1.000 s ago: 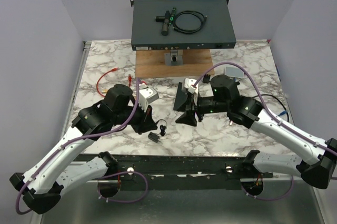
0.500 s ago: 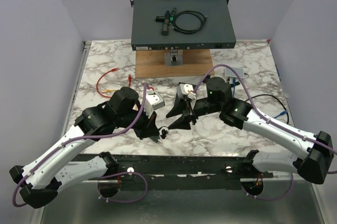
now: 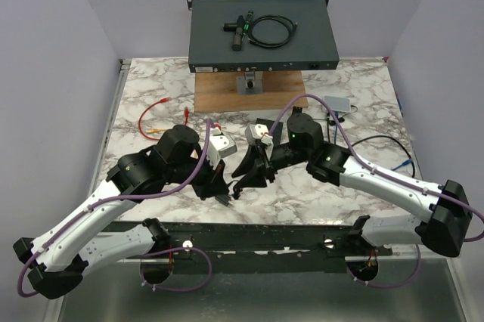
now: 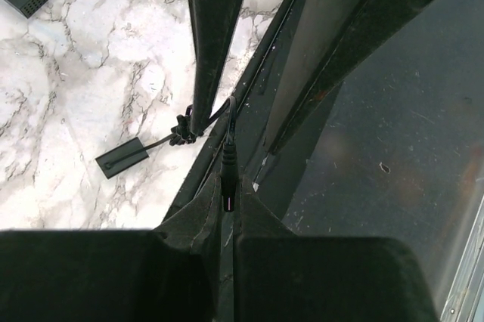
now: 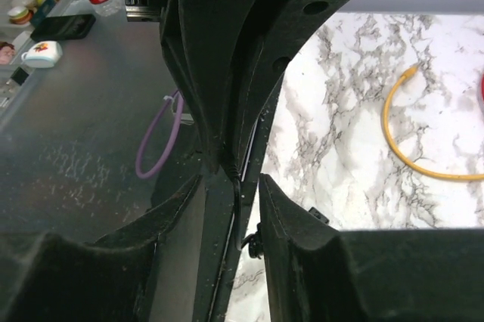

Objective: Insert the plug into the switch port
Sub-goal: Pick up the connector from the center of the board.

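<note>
My right gripper will take the plug by its cable end (image 4: 230, 150) before my left gripper opens, because the plug's tip points into my left gripper's fingers.
My left gripper (image 4: 225, 186) is shut on a black barrel plug (image 4: 228, 172), whose tip points back toward the wrist. The plug's thin black cable (image 4: 206, 122) runs to a knot and a small flat black block (image 4: 121, 159) lying on the marble. My right gripper (image 5: 233, 180) meets the left one (image 3: 219, 188) near the table's front edge. Its jaws stand apart on either side of the cable (image 5: 240, 208). In the top view the right gripper (image 3: 240, 182) sits just right of the left one. The dark switch (image 3: 262, 33) stands at the back, with its ports (image 3: 249, 67) on the front face.
A wooden board (image 3: 249, 91) lies in front of the switch. A red cable (image 3: 151, 114) curls at the left and a small grey box (image 3: 338, 103) sits at the right. A black tool and a coiled cable (image 3: 261, 31) rest on the switch.
My right gripper has moved left and forward up to the left gripper, and its jaws have narrowed around the cable. The left gripper shifted slightly right and stays shut on the plug.
</note>
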Motion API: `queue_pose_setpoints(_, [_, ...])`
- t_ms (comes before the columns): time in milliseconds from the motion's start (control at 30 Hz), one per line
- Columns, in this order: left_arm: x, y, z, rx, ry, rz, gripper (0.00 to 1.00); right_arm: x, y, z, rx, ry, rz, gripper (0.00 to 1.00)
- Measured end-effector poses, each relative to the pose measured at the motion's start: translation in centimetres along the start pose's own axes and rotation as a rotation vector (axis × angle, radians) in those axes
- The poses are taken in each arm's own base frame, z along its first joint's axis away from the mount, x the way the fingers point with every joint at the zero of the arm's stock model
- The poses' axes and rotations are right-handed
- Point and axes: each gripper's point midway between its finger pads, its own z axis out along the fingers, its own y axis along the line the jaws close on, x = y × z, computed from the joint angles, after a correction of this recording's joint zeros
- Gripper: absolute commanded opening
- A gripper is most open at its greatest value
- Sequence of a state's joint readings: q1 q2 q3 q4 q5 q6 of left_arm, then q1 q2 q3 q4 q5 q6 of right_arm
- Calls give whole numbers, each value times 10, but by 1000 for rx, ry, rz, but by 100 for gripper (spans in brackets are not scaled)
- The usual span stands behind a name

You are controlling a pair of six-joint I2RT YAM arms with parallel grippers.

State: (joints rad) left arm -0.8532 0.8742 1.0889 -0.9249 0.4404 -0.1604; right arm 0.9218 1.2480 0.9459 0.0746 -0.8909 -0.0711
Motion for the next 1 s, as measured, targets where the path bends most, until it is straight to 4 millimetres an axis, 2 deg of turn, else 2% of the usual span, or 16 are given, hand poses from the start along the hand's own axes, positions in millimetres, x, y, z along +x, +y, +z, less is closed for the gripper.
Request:
queue_pose_setpoints(67, [0, 1, 0, -3, 0, 0, 0, 2, 1, 1, -5, 4, 6, 28])
queue_pose_setpoints(233, [0, 0, 0, -1, 1, 2, 0, 4, 2, 4, -13, 11, 10, 1])
queue_pose_setpoints(333, [1, -1, -1, -1, 1, 4, 1, 5, 3, 4, -15, 13, 10, 1])
queue_pose_setpoints(433, [1, -1, -2, -3, 0, 5, 26, 5, 3, 5, -16, 13, 6, 1])
queue_pose_setpoints(500, [1, 1, -2, -13, -3, 5, 38, 5, 3, 5, -14, 14, 5, 1])
queue_pose_setpoints(667, [-2, 5, -5, -44, -28, 17, 50, 5, 3, 5, -5, 18, 7, 1])
queue_pose_setpoints(700, [-2, 5, -6, -47, -32, 19, 59, 4, 3, 4, 4, 16, 4, 1])
queue_pose_setpoints(1000, [-4, 13, -13, -101, -122, 34, 66, 3, 7, -15, 118, -32, 6, 1])
